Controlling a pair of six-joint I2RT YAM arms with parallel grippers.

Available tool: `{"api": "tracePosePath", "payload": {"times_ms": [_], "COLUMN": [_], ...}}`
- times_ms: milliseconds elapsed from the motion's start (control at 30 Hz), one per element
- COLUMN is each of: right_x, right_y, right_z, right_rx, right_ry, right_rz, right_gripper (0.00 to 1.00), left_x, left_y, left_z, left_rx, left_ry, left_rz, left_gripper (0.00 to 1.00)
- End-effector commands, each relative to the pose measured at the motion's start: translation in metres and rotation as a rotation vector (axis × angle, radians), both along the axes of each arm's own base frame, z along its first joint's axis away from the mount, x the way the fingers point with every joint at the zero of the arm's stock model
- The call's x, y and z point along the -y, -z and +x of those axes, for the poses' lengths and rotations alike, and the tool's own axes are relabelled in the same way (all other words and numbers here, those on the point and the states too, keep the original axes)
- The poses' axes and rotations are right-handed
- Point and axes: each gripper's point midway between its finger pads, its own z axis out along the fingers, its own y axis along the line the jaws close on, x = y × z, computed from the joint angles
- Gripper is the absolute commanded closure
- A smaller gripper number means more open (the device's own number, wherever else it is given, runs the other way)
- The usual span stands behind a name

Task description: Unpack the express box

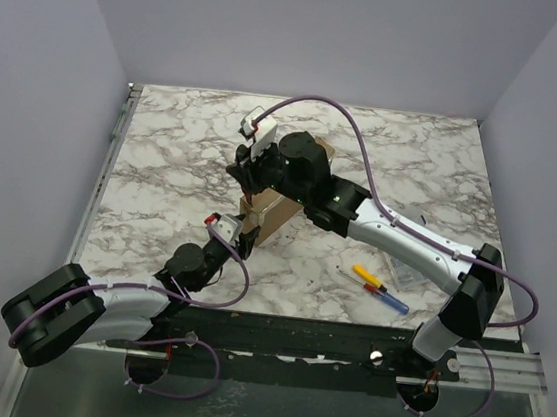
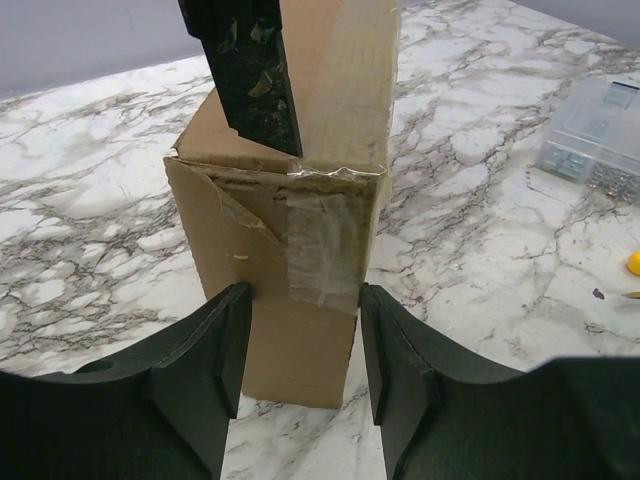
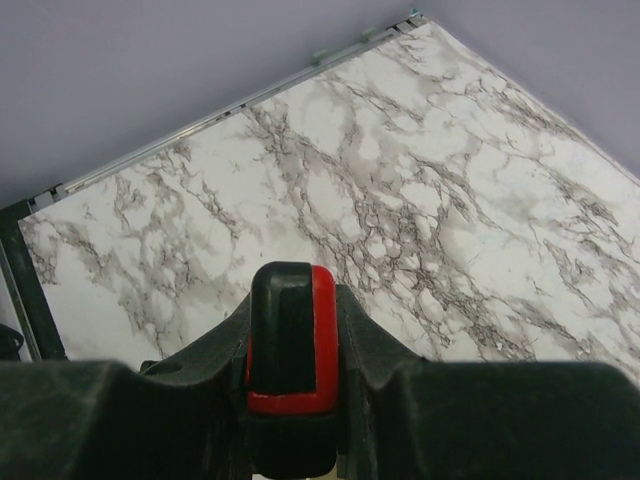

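The express box's near end is wider than my left gripper's fingers, so next I back away, open wide and grip the express box's opposite sides [image 2: 193, 245].
The express box [image 1: 276, 214], brown cardboard with clear tape, lies on its long, narrow side in the middle of the marble table. Its taped near face [image 2: 300, 300] is in the middle of the left wrist view. My left gripper [image 2: 305, 330] is open, and its fingertips [image 2: 236, 330] flank the lower part of that face; whether they touch it I cannot tell. My right gripper [image 1: 253, 172] hangs over the box's top end and is shut on a red and black cutter [image 3: 292, 340]. The cutter's black tip [image 2: 250, 75] rests at the box's upper edge by the tape.
A clear plastic compartment case [image 2: 597, 135] lies right of the box. A yellow-handled tool [image 1: 368, 276] and a red-and-blue screwdriver [image 1: 389, 300] lie near the right arm. Grey walls close in the table on three sides.
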Motion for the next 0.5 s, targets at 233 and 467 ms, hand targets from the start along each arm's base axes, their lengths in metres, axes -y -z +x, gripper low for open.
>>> {"api": "tracePosePath", "payload": {"times_ms": [233, 467], "right_x": [-0.011, -0.014], "right_y": [-0.011, -0.001], "right_z": [0.012, 0.014], "right_rx": [0.020, 0.015], "right_ry": [0.051, 0.050], "right_rz": [0.037, 0.022], "right_gripper": [0.99, 0.99], "left_x": [0.006, 0.005], "left_y": [-0.006, -0.006], "left_z": [-0.004, -0.005], "left_rx": [0.001, 0.001], "left_ry": [0.038, 0.039], "left_rz": [-0.058, -0.061], "left_gripper": [0.51, 0.52]}}
